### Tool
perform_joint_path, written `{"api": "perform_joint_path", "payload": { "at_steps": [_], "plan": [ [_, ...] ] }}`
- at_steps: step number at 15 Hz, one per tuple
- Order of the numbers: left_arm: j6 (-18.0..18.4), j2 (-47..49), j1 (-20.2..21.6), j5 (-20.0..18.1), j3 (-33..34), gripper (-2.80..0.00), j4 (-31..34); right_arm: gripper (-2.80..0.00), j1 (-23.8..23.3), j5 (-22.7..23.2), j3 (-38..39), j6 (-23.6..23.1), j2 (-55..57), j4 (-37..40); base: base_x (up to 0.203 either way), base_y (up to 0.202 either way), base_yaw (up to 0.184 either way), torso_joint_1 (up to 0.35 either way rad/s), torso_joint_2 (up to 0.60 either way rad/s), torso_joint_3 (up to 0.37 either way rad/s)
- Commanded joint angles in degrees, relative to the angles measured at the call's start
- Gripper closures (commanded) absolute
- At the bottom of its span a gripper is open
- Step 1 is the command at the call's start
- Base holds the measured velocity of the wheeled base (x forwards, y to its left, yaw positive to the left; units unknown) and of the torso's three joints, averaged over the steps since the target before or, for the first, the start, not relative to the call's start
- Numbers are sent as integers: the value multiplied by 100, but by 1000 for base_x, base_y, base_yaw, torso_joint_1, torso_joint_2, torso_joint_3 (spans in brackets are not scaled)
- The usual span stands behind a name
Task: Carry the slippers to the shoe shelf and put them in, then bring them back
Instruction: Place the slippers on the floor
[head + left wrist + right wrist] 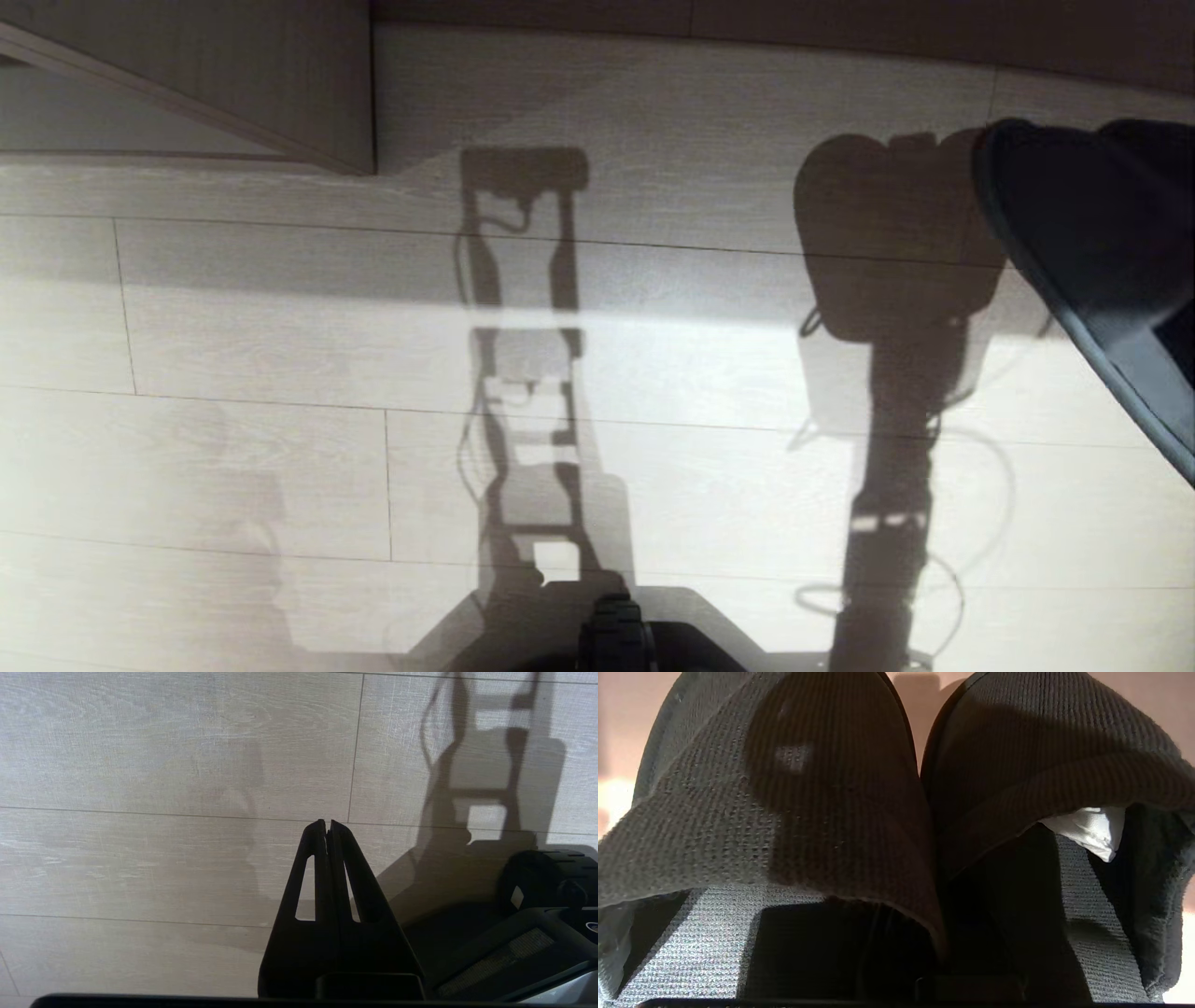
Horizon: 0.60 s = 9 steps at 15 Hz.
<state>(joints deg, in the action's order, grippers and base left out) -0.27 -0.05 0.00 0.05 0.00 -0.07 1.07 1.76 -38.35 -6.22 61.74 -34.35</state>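
I should use my right gripper to set the slippers free on the pale floor [935,233] under their broad shadow, short of the darker board. The slippers are now held side by side.
The slippers [840,788], a dark grey-blue ribbed pair, fill the right wrist view side by side, and a white tag [1087,828] shows inside one. My right gripper [936,952] is shut on them where their inner edges meet; its fingers are lost in the dark. In the head view one slipper's sole [1102,271] hangs at the right edge above the floor. A corner of the shoe shelf [233,75], taupe wood-grain board over a lighter plank, shows at the top left. My left gripper [328,826] is shut and empty, low over the floor beside the base.
Pale wood-plank floor [280,327] spreads below, crossed by the shadows of my torso and right arm. My dark base [616,639] shows at the bottom centre. A darker board [747,14] runs along the far edge.
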Motion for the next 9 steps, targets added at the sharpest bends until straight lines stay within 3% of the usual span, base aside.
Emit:
{"api": "perform_joint_path", "payload": {
  "at_steps": [1, 4, 9],
  "plan": [
    [0, -4, 0, 4, 0, 0, -1, 0, 5, -52, -602, -13, 1760, -932, 0, 0, 0, 0, 0, 0],
    [0, -4, 3, 4, 0, 0, -1, 0, 7, -335, -1374, -15, 3002, -2211, 0, 0, 0, 0, 0, 0],
    [0, -4, 0, 4, 0, 0, -1, 0, 14, -492, -1569, 72, 4329, -3840, 0, 0, 0, 0, 0, 0]
  ]
}}
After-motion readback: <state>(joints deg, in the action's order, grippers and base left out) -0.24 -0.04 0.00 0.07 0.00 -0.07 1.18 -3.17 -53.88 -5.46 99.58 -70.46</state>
